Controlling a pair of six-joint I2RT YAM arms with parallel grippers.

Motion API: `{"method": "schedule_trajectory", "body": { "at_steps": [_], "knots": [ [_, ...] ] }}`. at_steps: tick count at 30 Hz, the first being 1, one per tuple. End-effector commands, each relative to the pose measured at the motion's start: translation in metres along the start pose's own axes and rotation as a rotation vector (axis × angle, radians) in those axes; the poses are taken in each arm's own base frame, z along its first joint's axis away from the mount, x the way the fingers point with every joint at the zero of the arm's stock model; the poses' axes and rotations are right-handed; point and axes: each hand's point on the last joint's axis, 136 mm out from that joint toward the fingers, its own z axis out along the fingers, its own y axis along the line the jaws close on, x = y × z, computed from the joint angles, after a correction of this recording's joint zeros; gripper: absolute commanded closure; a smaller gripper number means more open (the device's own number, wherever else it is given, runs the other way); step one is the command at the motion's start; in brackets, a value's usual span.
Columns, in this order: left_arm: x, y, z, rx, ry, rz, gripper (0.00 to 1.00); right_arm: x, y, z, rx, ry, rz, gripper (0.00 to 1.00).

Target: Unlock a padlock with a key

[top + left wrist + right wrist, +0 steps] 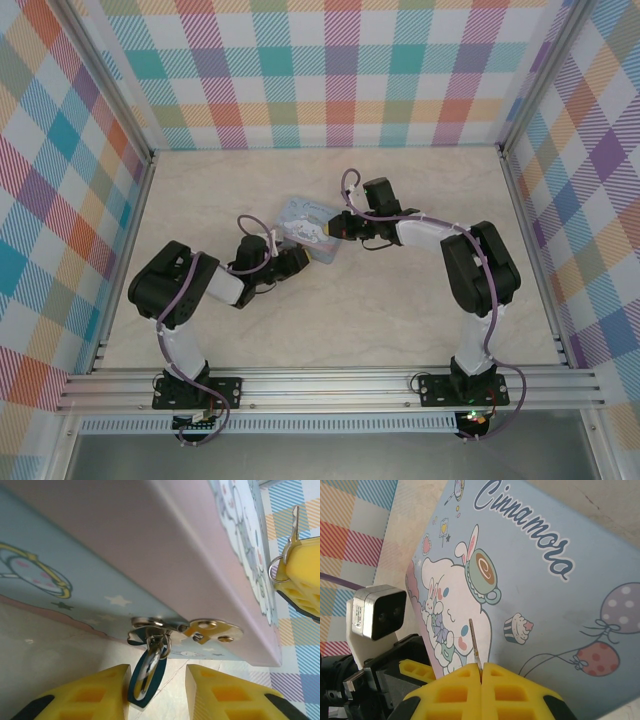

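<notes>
I should pinch the padlock's body (146,679) with my left gripper and swing it round toward the key, because the tin sits crooked and keeps the padlock away from the key.
The teal-blue padlock (148,677) hangs by its silvery shackle from the metal hasp (200,630) on the front edge of the pale blue cartoon tin (306,226). My left gripper (158,672) is open with the padlock between its yellow fingers, resting against the left one and apart from the right one. My right gripper (481,666) is shut on the key (474,640), whose thin blade sticks up over the tin's lid (545,580). From the left wrist, the key (295,522) and its ring show at the upper right. In the top view both grippers, left (298,258) and right (336,228), meet at the tin.
The tin lies mid-table on the pale marble-look surface (400,320). Checked walls (330,70) enclose the back and both sides. The left wrist camera (376,612) sits close beside the tin's edge in the right wrist view.
</notes>
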Motion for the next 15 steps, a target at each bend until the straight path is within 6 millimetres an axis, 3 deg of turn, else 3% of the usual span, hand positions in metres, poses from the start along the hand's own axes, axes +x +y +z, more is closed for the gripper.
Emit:
{"method": "schedule_trajectory", "body": {
  "at_steps": [1, 15],
  "knots": [
    [-0.0015, -0.0061, -0.0006, 0.015, -0.027, -0.012, 0.66, 0.0349, -0.0244, 0.0126, 0.068, 0.086, 0.071, 0.98],
    [-0.0026, -0.0003, -0.0003, -0.026, -0.102, -0.060, 0.70, 0.0339, -0.0217, 0.0138, 0.058, 0.084, 0.068, 0.98]
  ]
}}
